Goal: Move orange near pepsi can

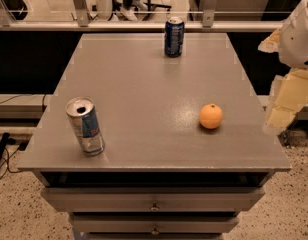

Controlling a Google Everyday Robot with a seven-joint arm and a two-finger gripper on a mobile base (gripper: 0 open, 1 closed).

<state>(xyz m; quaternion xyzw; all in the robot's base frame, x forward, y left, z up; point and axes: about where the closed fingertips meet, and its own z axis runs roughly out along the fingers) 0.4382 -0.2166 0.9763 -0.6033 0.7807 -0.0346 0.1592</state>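
Note:
I should next move my gripper to the orange (211,116) on the grey table top and grab it there, because the orange belongs near the pepsi can.
The orange (210,116) sits on the grey table top (149,99), right of the middle and near the front. The pepsi can (174,36), dark blue with a silver top, stands upright at the table's far edge, near the middle. My gripper (286,101) hangs at the right edge of the view, beyond the table's right side and to the right of the orange. It holds nothing that I can see.
A slim silver-and-blue can with red marks (85,126) stands at the front left, its top opened. Drawers (154,200) sit under the table top at the front. A rail and glass panels (144,25) run behind the table.

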